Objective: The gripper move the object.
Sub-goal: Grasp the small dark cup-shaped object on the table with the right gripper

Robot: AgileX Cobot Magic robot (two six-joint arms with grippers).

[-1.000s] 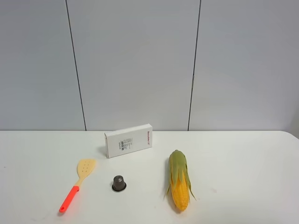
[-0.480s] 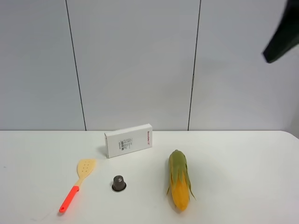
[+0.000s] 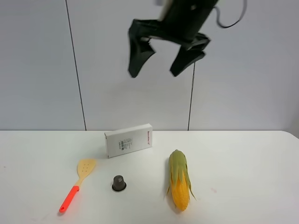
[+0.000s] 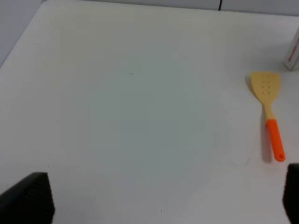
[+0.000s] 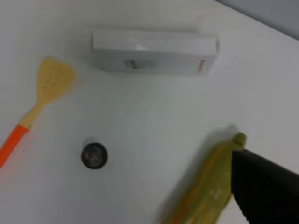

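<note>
The dark grey-brown capsule is between the spatula and the corn, and my right gripper should close around the body of the dark grey-brown capsule point(image 3: 118, 181) point(image 5: 94, 155), just above its bottom rim.
The object is a tiny dark grey-brown capsule point(image 3: 119, 183) standing on the white table point(image 3: 243, 163), between the spatula and the corn. It also shows in the right wrist view point(image 5: 94, 155). My right gripper point(image 3: 154, 73) hangs high above the table, over the box, with its jaws wide open and empty. Only one of its black fingers point(image 5: 266, 191) shows in the right wrist view. My left gripper point(image 4: 159, 198) is open and empty, its fingertips at the frame's lower corners, over bare table well away from the capsule. It is out of the exterior view.
A white box point(image 3: 128, 140) stands behind the capsule. A corn cob point(image 3: 180, 185) lies to its right. A yellow spatula with an orange handle point(image 3: 77, 184) lies to its left; the left wrist view shows it too point(image 4: 268, 112).
My right arm has swung in from the upper right edge to the top middle, its jaws spread wide. The capsule, box, corn and spatula have not moved.
</note>
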